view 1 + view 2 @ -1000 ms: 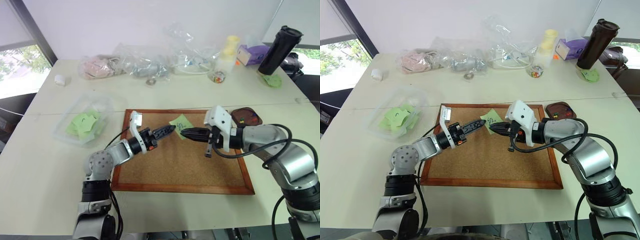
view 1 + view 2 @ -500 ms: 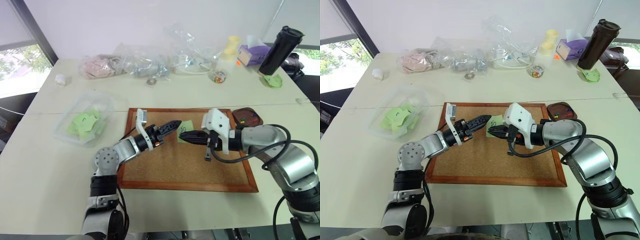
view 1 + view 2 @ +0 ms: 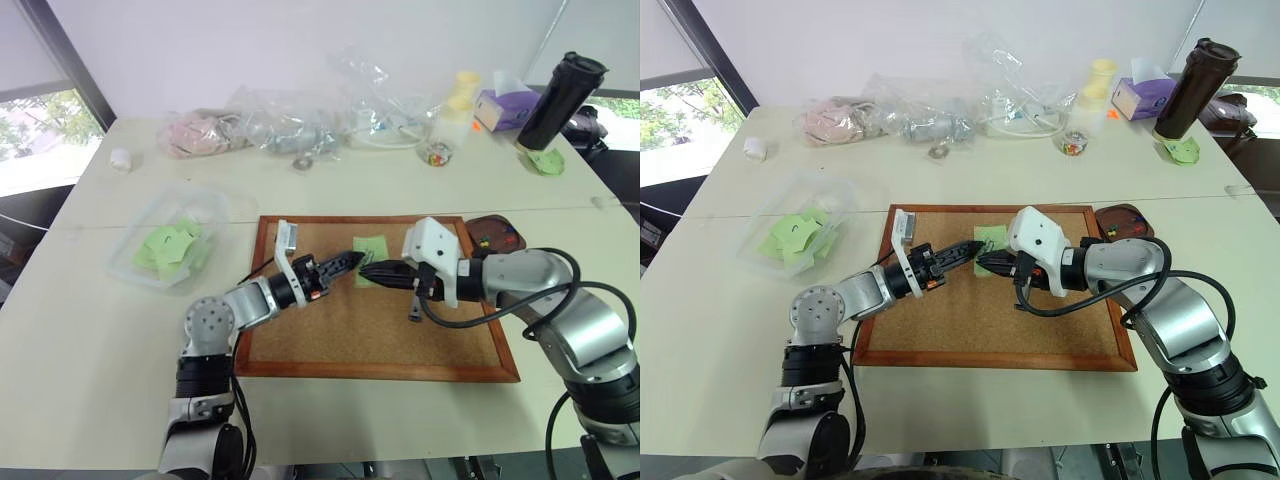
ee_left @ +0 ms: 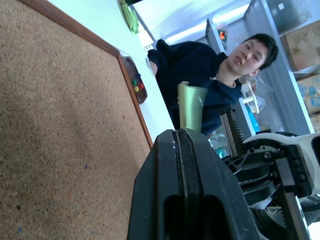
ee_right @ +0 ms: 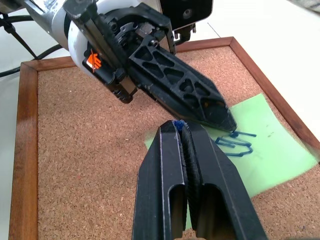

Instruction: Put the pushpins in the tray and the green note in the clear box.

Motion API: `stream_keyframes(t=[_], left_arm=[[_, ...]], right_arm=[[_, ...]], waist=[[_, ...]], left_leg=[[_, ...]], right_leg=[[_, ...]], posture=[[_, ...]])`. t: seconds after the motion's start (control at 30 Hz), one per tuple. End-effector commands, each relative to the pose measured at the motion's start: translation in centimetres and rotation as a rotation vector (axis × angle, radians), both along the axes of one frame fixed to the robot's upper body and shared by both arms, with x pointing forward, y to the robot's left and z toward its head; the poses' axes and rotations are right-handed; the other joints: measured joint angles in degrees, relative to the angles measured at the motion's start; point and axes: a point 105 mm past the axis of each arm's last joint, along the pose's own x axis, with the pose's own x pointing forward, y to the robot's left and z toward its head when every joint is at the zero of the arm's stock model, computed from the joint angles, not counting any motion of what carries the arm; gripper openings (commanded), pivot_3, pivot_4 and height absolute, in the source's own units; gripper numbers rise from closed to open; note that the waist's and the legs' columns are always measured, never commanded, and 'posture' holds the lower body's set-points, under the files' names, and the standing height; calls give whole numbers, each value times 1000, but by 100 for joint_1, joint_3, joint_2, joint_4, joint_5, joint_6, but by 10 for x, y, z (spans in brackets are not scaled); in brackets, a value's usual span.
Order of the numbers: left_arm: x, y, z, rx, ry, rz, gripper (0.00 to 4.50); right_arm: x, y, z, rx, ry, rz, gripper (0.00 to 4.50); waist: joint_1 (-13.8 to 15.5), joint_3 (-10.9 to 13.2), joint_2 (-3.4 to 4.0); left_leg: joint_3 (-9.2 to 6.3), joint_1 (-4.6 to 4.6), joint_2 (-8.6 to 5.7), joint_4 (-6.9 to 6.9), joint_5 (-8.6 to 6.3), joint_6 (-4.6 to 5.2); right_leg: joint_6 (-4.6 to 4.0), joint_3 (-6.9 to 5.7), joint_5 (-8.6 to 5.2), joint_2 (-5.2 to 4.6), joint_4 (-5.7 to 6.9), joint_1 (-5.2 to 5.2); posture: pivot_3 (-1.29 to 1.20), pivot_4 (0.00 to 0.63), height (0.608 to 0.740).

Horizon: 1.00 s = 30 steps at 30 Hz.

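I need to release the blue pushpin from my right gripper among the other pushpins in the brown tray (image 3: 499,236) beside the cork board.
The green note (image 3: 372,243), light green with dark handwriting, is held a little above the cork board (image 3: 380,320) between both grippers. My left gripper (image 3: 370,256) comes in from the left and is shut on it; in the left wrist view the green note (image 4: 192,102) sticks up out of the closed left gripper (image 4: 181,132). My right gripper (image 5: 180,125) is shut at the near corner of the note (image 5: 270,145), tip to tip with the left gripper (image 5: 227,122). The brown tray (image 3: 507,241) sits at the board's right corner with tiny coloured pushpins (image 3: 484,238) in it. The clear box (image 3: 210,215) lies to the left and holds pale green slips.
Wrinkly plastic bags (image 3: 290,125), a jar of beads (image 3: 437,152), a purple tissue box (image 3: 505,105) and a dark tumbler (image 3: 560,100) line the far side of the table. A person (image 4: 210,75) is beyond the table's right side.
My left gripper, open beside the note before, has moved in slightly and closed on it. The right gripper stayed shut and still. The head views shifted a little.
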Motion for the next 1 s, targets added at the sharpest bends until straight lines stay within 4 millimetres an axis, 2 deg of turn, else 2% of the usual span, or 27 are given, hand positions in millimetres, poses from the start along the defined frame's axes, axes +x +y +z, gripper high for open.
stream_keyframes(t=[0.03, 0.17, 0.3, 0.4, 0.5, 0.6, 0.7, 0.8, 1.0], left_arm=[[-5, 1, 10, 4, -51, -6, 102], [-2, 11, 8, 48, -74, 53, 102], [-2, 24, 4, 94, -101, 87, 102], [-9, 32, 2, 139, -139, 98, 102], [-17, 35, 0, 205, -208, 87, 102], [-23, 37, -7, 319, -312, 75, 102], [-22, 42, -13, 408, -395, 104, 102], [-21, 46, -13, 432, -447, 146, 102], [-23, 46, -19, 482, -496, 166, 102]], right_arm=[[-3, 4, 15, 7, -64, 21, 0], [1, -3, 24, 41, -82, -27, 0], [20, -30, 45, 151, -96, -189, 0], [53, -91, 51, 221, -139, -494, 0], [76, -146, 40, 172, -164, -759, 0], [88, -176, 28, 197, -133, -887, 0], [97, -200, 8, 180, -84, -998, 0], [100, -212, -10, 168, -47, -1040, 0], [101, -217, -32, 164, 3, -1047, 0]], waist=[[0, 0, 0], [-1, 0, 0], [4, 0, 0], [9, 0, -1], [14, 0, 0], [-11, -3, 4], [-40, -4, 7], [-26, -4, 7], [-13, -4, 8]], left_leg=[[0, 0, 0, 0, 0, 0], [0, 0, 0, 0, 0, 0], [0, 0, 0, 0, 0, 0], [0, 0, 0, 0, 0, 0], [1, 1, -4, 0, 0, 0], [6, 2, -1, -8, 1, -1], [15, 5, 3, -14, 1, -1], [16, 5, 5, -15, 1, -2], [17, 4, 2, -10, 1, -2]], right_leg=[[0, 0, 0, 0, 0, 0], [0, 0, 0, 0, 0, 0], [0, 1, 0, 0, 0, 0], [0, 1, 0, 0, -1, 1], [0, 3, 0, -3, 0, 4], [-1, 5, 0, -1, 1, -2], [-1, 11, 0, 0, 1, -5], [-1, 11, 0, 1, 1, -6], [-1, 11, 0, -1, 0, -4]], posture=[[0, 150, 740], [0, 150, 740], [0, 150, 740], [0, 150, 740], [0, 150, 740], [0, 150, 740], [0, 150, 740], [0, 150, 740], [0, 150, 740]])
